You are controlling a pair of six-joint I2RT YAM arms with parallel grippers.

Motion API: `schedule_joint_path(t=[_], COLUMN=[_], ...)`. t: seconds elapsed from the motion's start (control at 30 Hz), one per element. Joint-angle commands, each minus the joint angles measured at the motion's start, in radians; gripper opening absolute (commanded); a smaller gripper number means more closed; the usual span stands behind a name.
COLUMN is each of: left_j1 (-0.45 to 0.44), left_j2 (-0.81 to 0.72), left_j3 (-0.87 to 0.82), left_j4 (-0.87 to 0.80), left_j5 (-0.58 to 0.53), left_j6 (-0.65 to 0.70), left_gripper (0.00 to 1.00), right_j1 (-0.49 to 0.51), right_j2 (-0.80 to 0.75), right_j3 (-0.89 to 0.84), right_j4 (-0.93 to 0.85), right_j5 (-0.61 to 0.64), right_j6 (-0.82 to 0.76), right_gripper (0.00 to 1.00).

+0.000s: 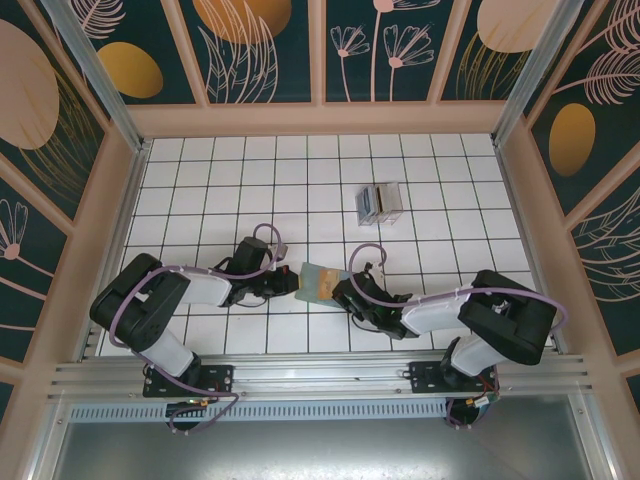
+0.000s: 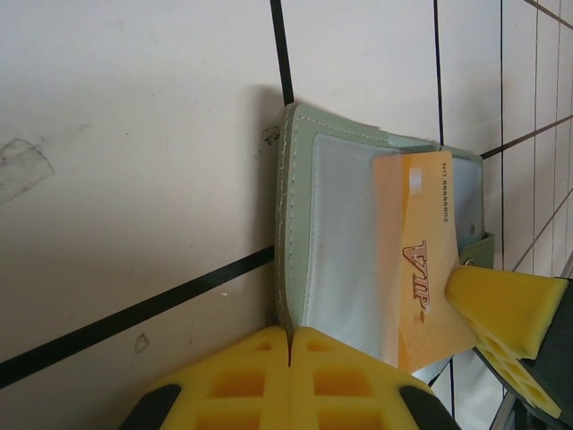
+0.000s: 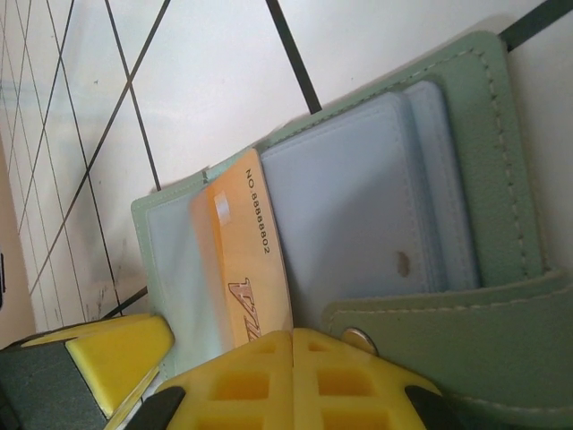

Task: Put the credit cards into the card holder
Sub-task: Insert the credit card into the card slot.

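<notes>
The orange-tan card is only partway into the clear sleeve, so the robot's left gripper is holding the stitched edge (image 2: pixel 290 291) and the right gripper needs to push the card in deeper next.
The card holder (image 1: pixel 318 279), a grey-green wallet, lies open on the tiles between my two grippers. In the left wrist view my left gripper (image 2: pixel 291 337) is shut on the stitched near edge of the card holder (image 2: pixel 309 206). An orange-tan credit card (image 2: pixel 417 260) marked VIP lies across its clear sleeves. My right gripper (image 3: pixel 293 339) is shut on the near end of that card (image 3: pixel 240 260), over the card holder (image 3: pixel 483 170) and beside its snap flap (image 3: pixel 466 331). From above, the left gripper (image 1: pixel 292 283) and right gripper (image 1: pixel 339 293) sit at the wallet's two sides.
A small clear plastic box (image 1: pixel 380 203) holding more cards stands on the tiles behind the wallet. Tall dark floral panels in light wooden frames stand around three sides of the white tiled floor. The right gripper's yellow finger (image 2: pixel 506 305) shows at the wallet's far side; the left gripper's finger (image 3: pixel 112 354) shows at lower left.
</notes>
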State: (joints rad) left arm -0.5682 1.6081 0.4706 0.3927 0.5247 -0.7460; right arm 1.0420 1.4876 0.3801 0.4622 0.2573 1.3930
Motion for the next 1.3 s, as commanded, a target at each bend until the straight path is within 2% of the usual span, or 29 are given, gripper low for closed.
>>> schedule_joint_path(t=[0.0,0.33,0.4,0.53,0.6,0.67,0.77,1.0,1.13,1.27], left_j1=[-0.006,-0.008,-0.008,-0.008,-0.009,-0.008,-0.009,-0.008,-0.010,-0.015], left_j2=[-0.008,0.007,0.011,0.018,0.012,0.009,0.007,0.045,0.064,0.065], left_j3=[-0.027,-0.045,-0.046,-0.039,-0.036,-0.032,-0.035,-0.038,-0.030,-0.030], left_j4=[-0.056,-0.015,-0.012,-0.016,-0.035,-0.056,-0.049,0.022,0.041,0.039], left_j5=[0.036,0.055,0.047,0.051,0.037,0.020,0.018,0.064,0.103,0.106], left_j6=[0.005,-0.019,-0.018,-0.021,-0.007,0.000,0.000,-0.016,-0.013,0.000], left_gripper=[0.00,0.00,0.00,0.02,0.09,0.25,0.28,0.16,0.10,0.06], right_j1=[0.005,0.027,0.027,0.032,0.034,0.032,0.032,0.026,0.020,0.016], right_j2=[0.040,0.041,0.055,0.047,0.019,-0.013,-0.056,-0.045,-0.006,0.060], right_j3=[-0.008,-0.026,-0.024,0.009,0.022,0.028,0.022,0.071,0.105,0.163], right_j4=[-0.087,-0.016,0.021,-0.048,-0.121,-0.191,-0.244,-0.309,-0.290,-0.268], right_j5=[0.072,0.030,-0.017,-0.045,-0.029,-0.014,-0.005,-0.035,-0.068,-0.098], right_j6=[-0.011,0.057,0.074,0.069,0.058,0.056,0.034,-0.055,-0.098,-0.145], right_gripper=[0.00,0.00,0.11,0.17,0.22,0.24,0.28,0.29,0.19,0.18])
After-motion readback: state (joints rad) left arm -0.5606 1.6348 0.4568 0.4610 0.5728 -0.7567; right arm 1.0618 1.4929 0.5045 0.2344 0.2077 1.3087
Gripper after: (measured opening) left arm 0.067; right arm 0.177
